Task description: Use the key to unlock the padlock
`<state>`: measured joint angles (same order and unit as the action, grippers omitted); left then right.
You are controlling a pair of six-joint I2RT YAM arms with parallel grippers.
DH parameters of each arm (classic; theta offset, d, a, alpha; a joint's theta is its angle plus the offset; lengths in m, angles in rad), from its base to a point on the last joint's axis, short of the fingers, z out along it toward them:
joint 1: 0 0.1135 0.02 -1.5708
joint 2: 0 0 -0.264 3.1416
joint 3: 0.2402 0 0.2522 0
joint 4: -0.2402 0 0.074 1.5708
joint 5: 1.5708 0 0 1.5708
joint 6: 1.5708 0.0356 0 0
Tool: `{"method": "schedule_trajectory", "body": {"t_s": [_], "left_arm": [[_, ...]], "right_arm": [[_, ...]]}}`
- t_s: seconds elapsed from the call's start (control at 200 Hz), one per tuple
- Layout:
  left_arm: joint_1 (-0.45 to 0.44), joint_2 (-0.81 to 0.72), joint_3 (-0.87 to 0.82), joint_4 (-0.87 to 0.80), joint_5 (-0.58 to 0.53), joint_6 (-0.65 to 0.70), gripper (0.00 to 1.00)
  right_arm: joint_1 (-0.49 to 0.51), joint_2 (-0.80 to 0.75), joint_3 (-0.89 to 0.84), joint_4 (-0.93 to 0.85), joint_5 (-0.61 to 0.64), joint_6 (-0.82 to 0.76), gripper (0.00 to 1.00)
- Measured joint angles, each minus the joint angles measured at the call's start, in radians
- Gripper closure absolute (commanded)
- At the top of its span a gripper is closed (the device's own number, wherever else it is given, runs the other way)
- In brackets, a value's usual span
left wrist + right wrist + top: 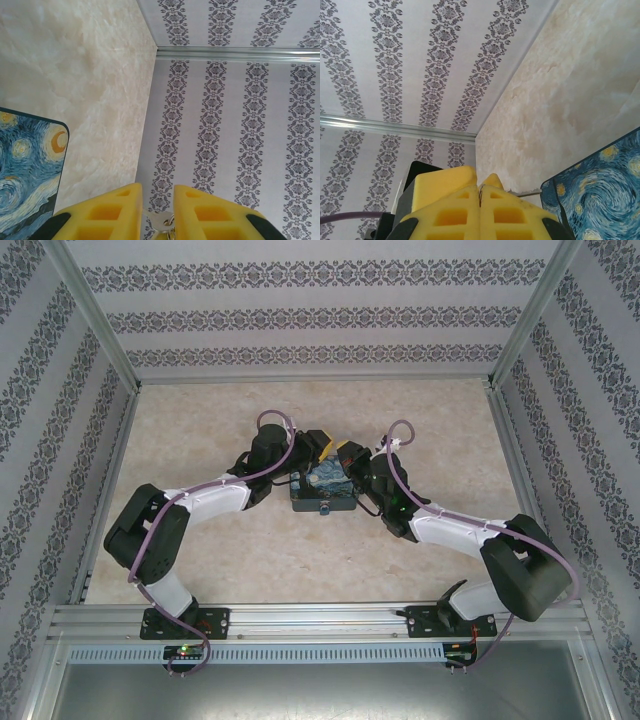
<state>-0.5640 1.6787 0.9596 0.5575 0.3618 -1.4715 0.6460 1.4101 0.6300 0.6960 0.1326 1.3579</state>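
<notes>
My right gripper has the key blade sticking out crosswise from its fingertips, so my left gripper should hold the keys while my right gripper opens and takes them again at the ring [170,221].
The blue-and-yellow painted box [322,488] lies mid-table, and both grippers meet just beyond its far edge. A tiny greyish-teal piece [325,510] sits on the box's near face; it is too small to tell whether it is the padlock. My left gripper [158,187] has its yellow fingers a little apart. A silvery key [159,220] on a ring lies in that gap, and I cannot see whether the fingers clamp it. My right gripper [480,177] is shut on a thin metal piece, and a toothed key blade [524,191] sticks out towards the box [605,195].
One left-gripper finger [445,180] stands right behind the right gripper's fingertips. Patterned walls and aluminium posts [100,320] close the table on three sides. Bare marbled tabletop [450,440] spreads around the box, whose corner [25,165] lies beside the left fingers.
</notes>
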Motion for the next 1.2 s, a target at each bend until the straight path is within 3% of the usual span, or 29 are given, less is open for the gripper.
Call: {"method": "schedule_trajectory", "body": {"t_s": [0.565,0.719,0.799,0.949,1.039,1.199], "left_arm": [[-0.005,0.008,0.005,0.012,0.000,0.000,0.89],[-0.008,0.016,0.008,0.014,-0.002,-0.003,1.00],[-0.008,0.019,0.008,0.019,-0.003,-0.004,1.00],[-0.010,0.023,0.009,0.023,0.004,0.005,1.00],[-0.001,0.023,0.013,0.013,0.020,0.044,1.00],[0.039,0.022,0.054,-0.058,0.075,0.190,1.00]], "right_arm": [[0.000,0.011,0.000,0.003,0.000,0.004,1.00],[0.000,0.018,0.000,0.003,0.002,0.005,1.00],[0.000,0.018,0.000,0.003,0.002,0.007,1.00],[-0.013,0.010,-0.017,0.002,-0.009,0.011,0.53],[-0.053,-0.031,-0.056,-0.017,-0.033,0.009,0.42],[-0.194,-0.140,-0.113,-0.082,-0.120,-0.016,0.36]]}}
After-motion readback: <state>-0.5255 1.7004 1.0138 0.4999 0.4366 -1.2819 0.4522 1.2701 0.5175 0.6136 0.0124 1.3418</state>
